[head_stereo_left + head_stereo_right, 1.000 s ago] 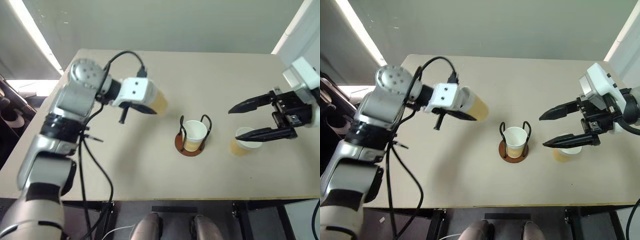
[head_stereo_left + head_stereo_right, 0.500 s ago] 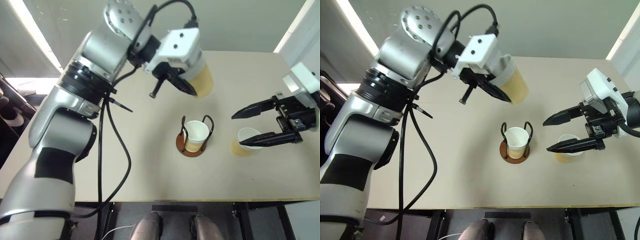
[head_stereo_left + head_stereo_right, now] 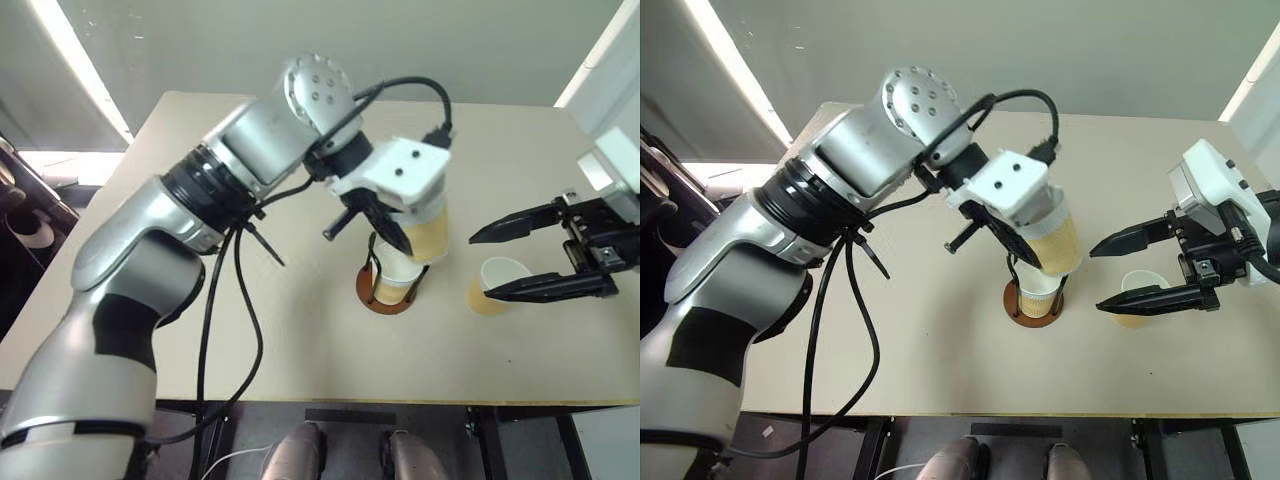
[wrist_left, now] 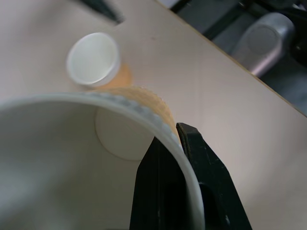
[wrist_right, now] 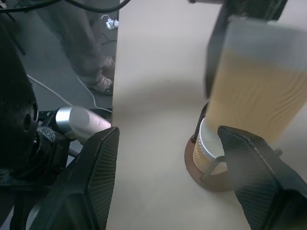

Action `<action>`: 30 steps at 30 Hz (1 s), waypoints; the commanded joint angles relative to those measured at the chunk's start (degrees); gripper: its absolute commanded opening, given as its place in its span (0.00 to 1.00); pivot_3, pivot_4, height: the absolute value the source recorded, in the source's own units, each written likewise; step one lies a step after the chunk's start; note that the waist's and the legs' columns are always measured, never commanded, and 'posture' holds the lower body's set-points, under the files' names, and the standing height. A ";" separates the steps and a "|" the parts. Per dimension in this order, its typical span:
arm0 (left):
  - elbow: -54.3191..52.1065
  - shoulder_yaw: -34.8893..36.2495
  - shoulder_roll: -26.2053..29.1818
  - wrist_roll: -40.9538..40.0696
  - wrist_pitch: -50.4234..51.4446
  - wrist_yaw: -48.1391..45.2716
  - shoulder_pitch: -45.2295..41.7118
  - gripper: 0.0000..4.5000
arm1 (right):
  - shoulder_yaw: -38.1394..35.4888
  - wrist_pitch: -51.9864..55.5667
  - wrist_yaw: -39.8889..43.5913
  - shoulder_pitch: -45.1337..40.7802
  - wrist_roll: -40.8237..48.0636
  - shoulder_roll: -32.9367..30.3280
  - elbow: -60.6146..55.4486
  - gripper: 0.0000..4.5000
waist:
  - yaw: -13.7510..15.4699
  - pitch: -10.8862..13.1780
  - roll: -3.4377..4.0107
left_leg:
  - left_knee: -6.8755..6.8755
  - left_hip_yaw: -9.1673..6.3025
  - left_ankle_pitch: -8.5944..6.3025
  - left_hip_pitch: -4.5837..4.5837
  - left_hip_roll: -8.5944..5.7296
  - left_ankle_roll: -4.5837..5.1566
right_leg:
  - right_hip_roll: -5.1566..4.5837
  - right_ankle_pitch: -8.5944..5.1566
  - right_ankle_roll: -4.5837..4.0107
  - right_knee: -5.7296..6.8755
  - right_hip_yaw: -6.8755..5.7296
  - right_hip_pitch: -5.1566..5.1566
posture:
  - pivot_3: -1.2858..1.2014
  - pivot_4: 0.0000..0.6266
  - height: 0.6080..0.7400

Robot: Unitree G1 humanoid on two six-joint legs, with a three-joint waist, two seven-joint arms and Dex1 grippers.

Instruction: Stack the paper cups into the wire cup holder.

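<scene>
The tan cup that my left gripper is holding, just above the wire holder now, will be let go inside the paper cup (image 3: pixel 390 257) that stands in the black loops of the wire holder.
My left gripper (image 3: pixel 393 226) is shut on the wall of a tan paper cup (image 3: pixel 430 236), holding it nearly upright just above the wire cup holder (image 3: pixel 383 300). A second paper cup (image 3: pixel 397 272) stands inside the holder's black loops on the reddish-brown base. A third paper cup (image 3: pixel 498 283) stands on the table to the right. My right gripper (image 3: pixel 478 266) is open, only its near finger over that cup. In the left wrist view a black finger (image 4: pixel 192 191) presses the held cup's rim (image 4: pixel 96 101).
The beige table (image 3: pixel 300 340) has bare room left of and behind the holder. Its front edge runs close below the holder. Black cables (image 3: pixel 215 330) hang from my left arm over the table's left half.
My left arm has swung the held cup rightwards from the table's left side to just over the holder and turned it nearly upright. The right gripper has stayed put.
</scene>
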 commanded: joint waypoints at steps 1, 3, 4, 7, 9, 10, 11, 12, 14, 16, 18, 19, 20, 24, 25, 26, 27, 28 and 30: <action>0.93 -0.32 1.26 1.21 -4.25 -2.03 -1.88 0.01 | -2.87 -0.04 -0.71 -0.10 1.26 -1.30 -0.93 0.75 | -0.01 0.00 0.00 | 0.00 0.01 0.00 0.01 0.01 0.00 | 0.00 0.00 0.00 0.00 0.02 0.00 | 0.52 0.24 1.00; 2.42 -1.07 1.82 1.95 -6.57 -2.03 -1.52 0.01 | -2.93 -0.22 -0.88 0.20 1.24 -1.34 -0.88 0.75 | -0.02 0.00 0.01 | 0.00 0.02 0.00 0.05 0.02 0.00 | 0.01 0.00 0.00 -0.01 0.02 0.00 | 0.52 0.24 1.00; 2.93 -1.31 1.77 2.74 -7.43 -2.03 -1.60 0.01 | -2.89 -0.30 -0.93 0.27 1.24 -1.38 -0.80 0.75 | -0.03 0.00 0.00 | 0.00 0.02 0.00 0.06 0.04 0.00 | 0.01 0.00 0.00 -0.01 0.02 -0.01 | 0.52 0.24 1.00; 3.82 -1.82 1.59 3.32 -8.36 -2.03 -2.05 0.01 | -2.80 -0.49 -1.05 0.37 1.31 -1.40 -0.73 0.75 | 0.12 0.00 0.00 | 0.05 0.02 0.00 0.04 0.03 0.01 | 0.01 0.00 0.01 -0.02 0.02 -0.01 | 0.52 0.24 1.00; 3.99 -2.06 2.12 3.15 -8.93 -2.03 -1.73 0.01 | -2.71 -0.56 -1.07 0.41 1.35 -1.40 -0.74 0.75 | 0.19 0.00 0.00 | 0.07 0.03 0.00 0.03 0.01 0.03 | 0.00 0.02 0.05 -0.01 0.02 0.01 | 0.52 0.24 1.00; 4.07 -2.27 2.67 3.08 -9.49 -2.03 -1.18 0.01 | -2.69 -0.60 -1.07 0.44 1.38 -1.37 -0.73 0.75 | 0.20 0.00 0.00 | 0.07 0.03 -0.01 0.01 0.01 0.04 | 0.00 0.03 0.06 -0.01 0.02 0.01 | 0.52 0.24 1.00; 4.02 -2.59 3.17 2.79 -9.74 -2.03 -0.72 0.01 | -2.65 -0.63 -1.04 0.46 1.41 -1.33 -0.69 0.75 | 0.20 0.00 0.00 | 0.07 0.03 -0.01 0.01 0.01 0.04 | 0.00 0.03 0.06 0.00 0.02 0.01 | 0.52 0.24 1.00; 3.98 -2.82 3.48 2.55 -9.88 -2.03 -0.46 0.01 | -2.63 -0.65 -1.03 0.47 1.45 -1.31 -0.66 0.75 | 0.17 0.00 0.01 | 0.06 0.03 -0.01 0.01 0.02 0.04 | 0.00 0.03 0.06 0.00 0.02 0.00 | 0.52 0.24 1.00; 3.43 -3.44 3.79 2.57 -9.90 -2.03 0.22 0.01 | -2.65 -0.63 -0.89 0.69 1.65 -1.22 -0.69 0.75 | 0.16 0.00 0.01 | 0.04 0.04 -0.01 0.02 0.04 0.04 | 0.02 0.03 0.06 0.01 0.02 -0.01 | 0.52 0.24 1.00; 3.32 -4.08 4.24 2.89 -10.66 -2.03 1.10 0.01 | -2.77 -0.74 -0.74 1.11 1.72 -1.17 -0.73 0.75 | 0.21 -0.01 0.01 | 0.04 0.03 -0.01 0.03 0.04 0.04 | 0.02 0.03 0.06 0.00 0.02 0.00 | 0.52 0.24 1.00; 3.46 -4.52 4.71 2.91 -11.44 -2.03 1.98 0.01 | -2.86 -0.92 -0.65 1.51 1.65 -1.30 -0.77 0.75 | 0.22 0.00 0.01 | 0.07 0.04 0.00 0.02 0.02 0.04 | 0.01 0.04 0.07 0.01 0.02 0.02 | 0.52 0.24 1.00; 3.71 -4.59 4.73 2.88 -11.72 -2.03 2.29 0.01 | -2.85 -1.21 -0.50 1.78 1.34 -1.51 -0.67 0.75 | 0.22 0.00 0.01 | 0.09 0.04 0.00 0.02 0.01 0.04 | 0.00 0.04 0.07 0.01 0.02 0.02 | 0.52 0.24 1.00; 4.00 -4.62 4.65 2.91 -11.97 -2.03 2.51 0.01 | -2.87 -1.47 -0.38 2.00 1.09 -1.68 -0.50 0.75 | 0.22 0.00 0.01 | 0.08 0.04 0.00 0.02 0.01 0.04 | 0.00 0.04 0.08 0.01 0.02 0.02 | 0.52 0.24 1.00; 5.78 -4.37 3.86 3.41 -13.54 -2.03 3.14 0.01 | -2.94 -2.81 0.15 2.76 -0.75 -2.98 1.46 0.75 | 0.23 0.00 0.01 | 0.08 0.04 0.00 0.02 0.03 0.04 | 0.01 0.04 0.08 0.02 0.01 0.01 | 0.52 0.24 1.00; 6.11 -4.32 3.78 3.45 -14.07 -2.03 3.38 0.01 | -2.96 -3.34 0.28 2.91 -1.31 -3.40 2.08 0.75 | 0.23 -0.01 0.01 | 0.08 0.04 0.00 0.02 0.02 0.04 | 0.00 0.04 0.08 0.02 0.02 0.01 | 0.52 0.24 1.00; 6.40 -4.30 3.76 3.49 -14.58 -2.03 3.59 0.01 | -2.93 -3.72 0.36 2.99 -1.74 -3.75 2.59 0.75 | 0.23 -0.01 0.01 | 0.08 0.04 0.00 0.02 0.03 0.04 | 0.00 0.04 0.08 0.02 0.02 0.01 | 0.52 0.24 1.00; 6.73 -4.27 3.67 3.57 -15.15 -2.03 3.76 0.01 | -3.00 -3.95 0.36 3.10 -2.07 -4.09 3.10 0.75 | 0.23 -0.01 0.01 | 0.08 0.04 0.00 0.02 0.03 0.05 | 0.00 0.04 0.08 0.03 0.02 0.02 | 0.52 0.24 1.00; 7.03 -4.27 3.61 3.61 -15.60 -2.03 3.85 0.01 | -3.02 -4.08 0.30 3.20 -2.36 -4.37 3.47 0.75 | 0.23 0.00 0.01 | 0.08 0.04 0.00 0.03 0.03 0.04 | 0.00 0.04 0.08 0.03 0.02 0.02 | 0.52 0.24 1.00; 7.65 -4.38 3.45 3.74 -16.46 -2.03 3.94 0.01 | -3.24 -4.22 0.14 3.74 -2.91 -4.98 4.06 0.75 | 0.23 -0.01 0.01 | 0.08 0.04 0.00 0.03 0.03 0.05 | 0.00 0.04 0.08 0.06 0.02 0.02 | 0.52 0.24 1.00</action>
